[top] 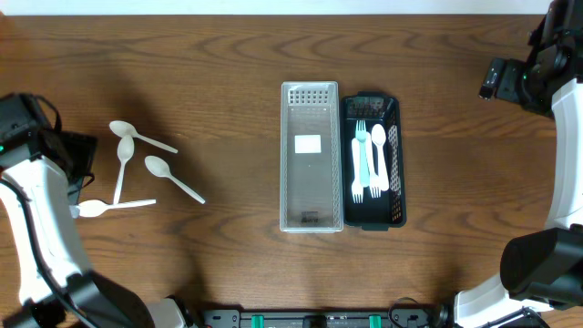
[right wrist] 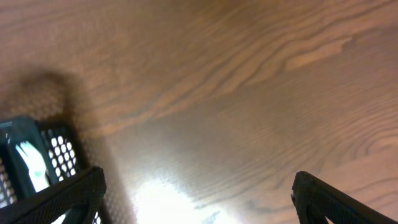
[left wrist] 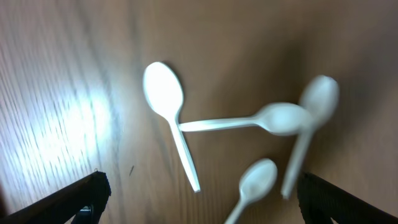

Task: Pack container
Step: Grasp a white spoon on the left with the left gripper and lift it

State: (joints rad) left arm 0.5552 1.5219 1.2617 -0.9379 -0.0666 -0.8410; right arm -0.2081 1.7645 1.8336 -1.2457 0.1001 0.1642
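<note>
I need to close my left gripper on the white spoon nearest the arm bases [top: 108, 207] [left wrist: 173, 121], where the spoon's handle joins its bowl.
A clear plastic container [top: 310, 155] lies mid-table, empty apart from a white label. Right beside it is a black mesh basket [top: 395, 155] holding white and pale blue forks and a spoon [top: 377, 155]. Several white plastic spoons [top: 162, 168] lie loose on the table at the left. My left gripper [top: 80, 157] hovers just left of them, open and empty. In the left wrist view [left wrist: 200, 202] the spoons [left wrist: 163, 90] lie ahead between the fingers. My right gripper [top: 496, 80] is open and empty at the far right, above bare wood in the right wrist view [right wrist: 199, 208].
The wooden table [top: 219, 73] spreads around everything. A corner of the black basket [right wrist: 43, 155] shows at the left edge of the right wrist view. The arm bases stand at the near table edge.
</note>
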